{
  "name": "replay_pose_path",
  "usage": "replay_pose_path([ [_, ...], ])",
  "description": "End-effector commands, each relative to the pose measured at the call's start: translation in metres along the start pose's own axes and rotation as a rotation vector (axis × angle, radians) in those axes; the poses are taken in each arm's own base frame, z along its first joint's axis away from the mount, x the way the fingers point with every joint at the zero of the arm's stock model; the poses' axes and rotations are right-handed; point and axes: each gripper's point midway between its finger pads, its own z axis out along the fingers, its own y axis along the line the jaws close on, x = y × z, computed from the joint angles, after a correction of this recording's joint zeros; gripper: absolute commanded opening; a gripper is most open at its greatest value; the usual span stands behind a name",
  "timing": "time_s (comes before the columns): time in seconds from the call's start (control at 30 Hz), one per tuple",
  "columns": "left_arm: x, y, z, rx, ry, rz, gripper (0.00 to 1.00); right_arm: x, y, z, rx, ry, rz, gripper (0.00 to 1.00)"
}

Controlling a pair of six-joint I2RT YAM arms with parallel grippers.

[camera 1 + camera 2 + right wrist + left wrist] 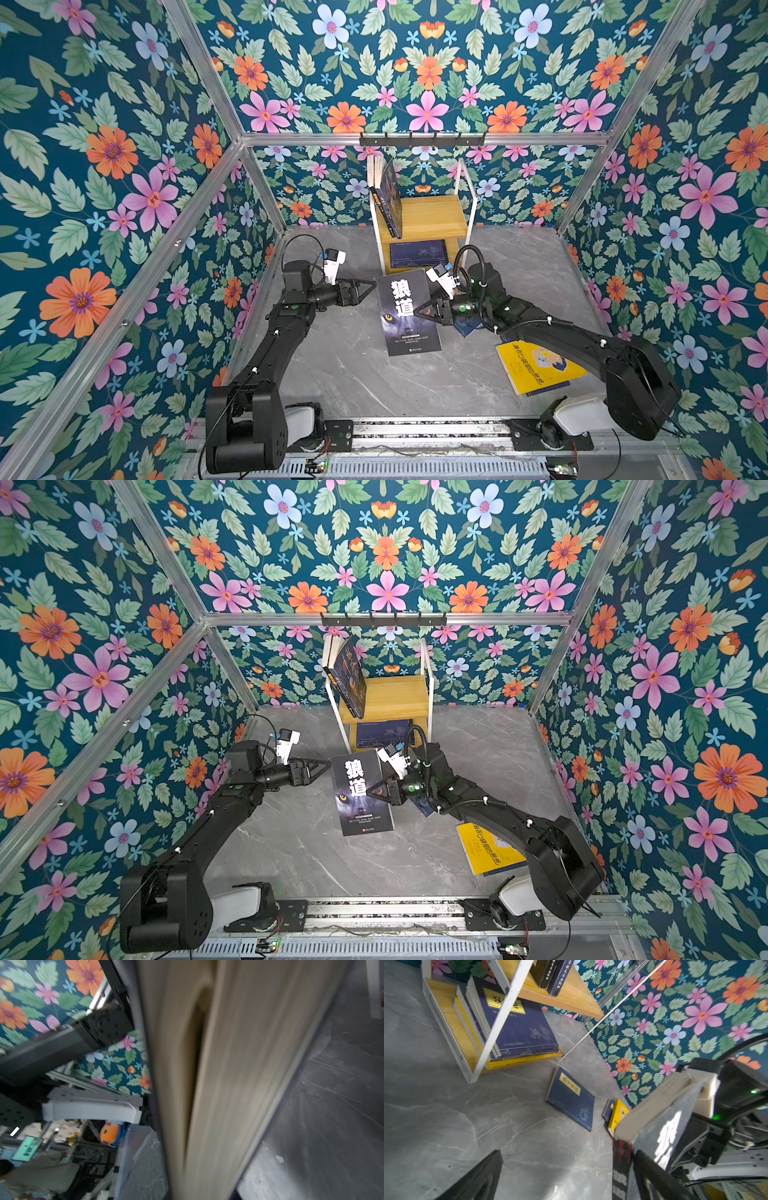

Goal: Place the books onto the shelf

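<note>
My left gripper should take the black book, which my right gripper holds by its page edge, before my right gripper grips the spine (pixel 383 316).
The black book with wolf eyes (pixel 407 316) (pixel 361 796) hangs tilted above the floor in both top views. My right gripper (pixel 419 309) (pixel 372 791) is shut on its right edge. The book's page edges (pixel 218 1084) fill the right wrist view and hide the fingers. My left gripper (pixel 372 286) (pixel 568 1153) stands open at the book's upper left corner, the spine (pixel 620 1163) just inside one finger (pixel 652 1172). The shelf (pixel 432 216) (pixel 500 1018) stands behind. Two books (pixel 388 195) lean on its top board. A navy-topped stack (pixel 517 1028) lies on the lower board.
A navy book (pixel 571 1097) lies on the grey floor near the shelf, half under my right arm in a top view. A yellow book (pixel 536 365) (pixel 618 1113) lies at the right on another book. A black hook rail (pixel 422 139) hangs above the shelf. Floral walls enclose the floor.
</note>
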Motion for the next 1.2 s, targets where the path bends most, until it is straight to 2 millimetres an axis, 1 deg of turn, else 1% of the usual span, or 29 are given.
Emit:
replay_pose_path([
  [0.0,0.013,0.007,-0.005,-0.068,0.092,0.140,1.00,0.035,0.005,-0.013,0.010,0.142,-0.186,0.00],
  [0.1,0.018,-0.005,-0.007,-0.033,0.140,0.247,0.99,0.052,0.012,-0.022,-0.013,0.206,-0.273,0.00],
  [0.2,0.025,-0.022,-0.008,0.041,0.200,0.304,0.99,0.064,0.015,-0.027,-0.030,0.261,-0.331,0.00],
  [0.3,0.037,-0.042,-0.006,0.106,0.281,0.389,1.00,0.073,0.011,-0.028,-0.044,0.295,-0.356,0.00],
  [0.37,0.047,-0.055,-0.005,0.158,0.333,0.440,1.00,0.077,0.006,-0.024,-0.060,0.310,-0.360,0.00],
  [0.53,0.061,-0.080,-0.002,0.259,0.394,0.491,1.00,0.075,-0.005,-0.009,-0.104,0.330,-0.327,0.00],
  [0.6,0.075,-0.087,-0.003,0.294,0.435,0.477,1.00,0.071,-0.007,-0.002,-0.123,0.326,-0.327,0.00],
  [0.67,0.082,-0.085,-0.001,0.288,0.464,0.472,1.00,0.065,-0.009,0.002,-0.131,0.320,-0.322,0.00],
  [0.8,0.095,-0.076,0.002,0.239,0.522,0.512,0.98,0.051,-0.005,0.010,-0.175,0.277,-0.339,0.00],
  [0.9,0.099,-0.074,0.005,0.237,0.527,0.485,0.89,0.039,-0.002,0.014,-0.194,0.255,-0.335,0.00],
  [1.0,0.097,-0.077,0.007,0.244,0.507,0.467,0.71,0.035,0.001,0.015,-0.215,0.243,-0.337,0.00],
  [1.07,0.095,-0.081,0.010,0.270,0.478,0.459,0.53,0.033,-0.001,0.017,-0.207,0.241,-0.342,0.00],
  [1.1,0.096,-0.081,0.010,0.276,0.476,0.444,0.47,0.031,-0.004,0.018,-0.191,0.244,-0.333,0.00],
  [1.17,0.094,-0.082,0.010,0.277,0.470,0.434,0.29,0.029,-0.007,0.020,-0.175,0.250,-0.304,0.00],
])
